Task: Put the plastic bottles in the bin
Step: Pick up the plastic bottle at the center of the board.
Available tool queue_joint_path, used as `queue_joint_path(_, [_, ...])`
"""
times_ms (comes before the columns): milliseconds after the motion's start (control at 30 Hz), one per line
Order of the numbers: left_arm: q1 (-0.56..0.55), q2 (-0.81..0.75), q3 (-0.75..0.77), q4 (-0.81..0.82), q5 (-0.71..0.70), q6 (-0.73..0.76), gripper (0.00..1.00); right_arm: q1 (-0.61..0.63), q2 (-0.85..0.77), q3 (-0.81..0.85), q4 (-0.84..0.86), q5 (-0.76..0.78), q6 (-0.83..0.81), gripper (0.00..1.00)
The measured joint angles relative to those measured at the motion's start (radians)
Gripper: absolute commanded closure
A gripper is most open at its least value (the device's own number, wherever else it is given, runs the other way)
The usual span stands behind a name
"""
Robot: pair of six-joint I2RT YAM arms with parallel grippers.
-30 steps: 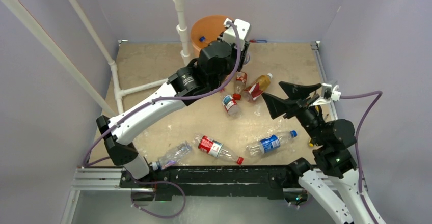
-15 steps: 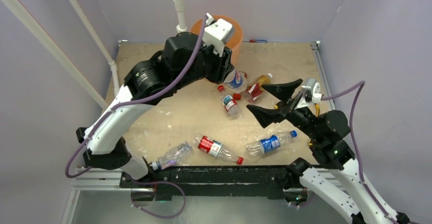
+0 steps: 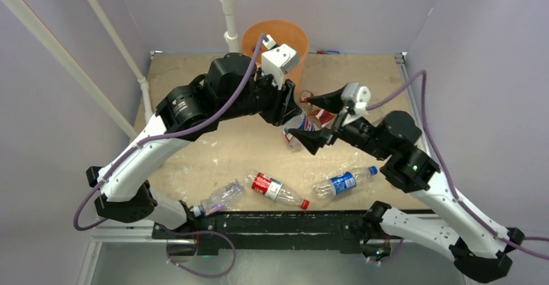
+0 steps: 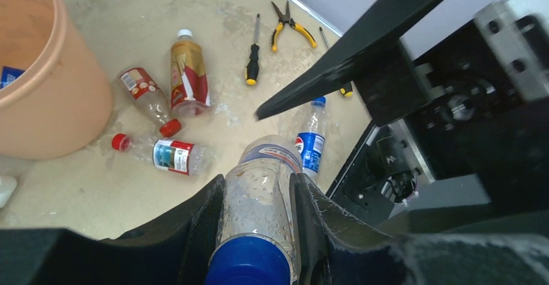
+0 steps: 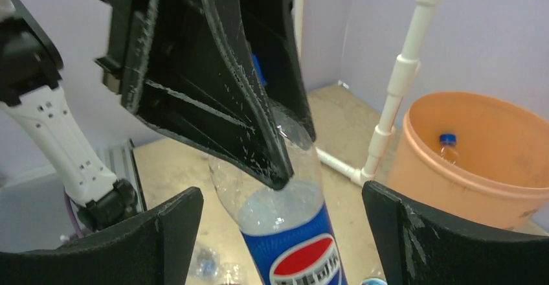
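The left gripper's fingers cover the neck end of the Pepsi bottle, so the right gripper will take the bottle's body (image 3: 303, 124) while the left gripper moves to the bottle's bottom.
My left gripper (image 3: 294, 113) is shut on the neck end of a clear Pepsi bottle (image 3: 300, 123), held above the table. In the left wrist view the fingers (image 4: 201, 220) pinch it just past its blue cap (image 4: 249, 267). My right gripper (image 5: 280, 194) stands open, one finger on each side of this bottle's blue label (image 5: 294, 243), apart from it. The orange bin (image 3: 275, 35) stands at the back with a blue-capped bottle (image 5: 447, 146) inside. Other bottles lie on the table (image 3: 207, 149): a red-labelled one (image 3: 280, 190), a Pepsi one (image 3: 343, 182) and a clear one (image 3: 217, 197).
A white pipe frame (image 3: 226, 13) stands left of the bin. More bottles (image 4: 188, 74) (image 4: 145, 94) (image 4: 171, 155) lie beside the bin (image 4: 45, 103). A screwdriver (image 4: 252, 65) and pliers (image 4: 288, 26) lie near the right wall. The black base rail (image 3: 285, 223) runs along the near edge.
The left arm has swung back from the bin, holding the Pepsi bottle. My right gripper has moved left, its open fingers now flanking that bottle.
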Motion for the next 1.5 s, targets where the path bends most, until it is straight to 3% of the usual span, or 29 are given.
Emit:
queue_joint_path(200, [0.000, 0.007, -0.002, 0.019, 0.032, 0.000, 1.00, 0.106, 0.121, 0.026, -0.024, 0.103, -0.073, 0.07])
queue_joint_path(333, [0.000, 0.009, -0.001, 0.029, 0.042, 0.000, 1.00, 0.166, 0.166, 0.026, -0.035, 0.184, -0.105, 0.19])
queue_joint_path(633, [0.000, 0.011, 0.006, 0.046, 0.045, -0.003, 1.00, 0.178, 0.147, -0.006, 0.025, 0.261, -0.129, 0.52])
queue_joint_path(800, [-0.002, -0.001, -0.022, 0.092, 0.045, -0.010, 0.55, 0.181, 0.129, -0.038, 0.076, 0.276, -0.123, 0.59])
queue_joint_path(1000, [-0.001, -0.064, -0.130, 0.204, 0.010, -0.036, 0.14, 0.181, 0.107, -0.063, 0.123, 0.273, -0.085, 0.60])
queue_joint_path(1233, [-0.008, -0.308, -0.470, 0.583, -0.086, -0.104, 0.05, 0.185, 0.091, -0.069, 0.198, 0.240, -0.003, 0.60])
queue_joint_path(1500, [0.000, -0.679, -0.851, 1.028, -0.270, -0.071, 0.02, 0.176, 0.095, -0.091, 0.346, 0.314, 0.135, 0.60])
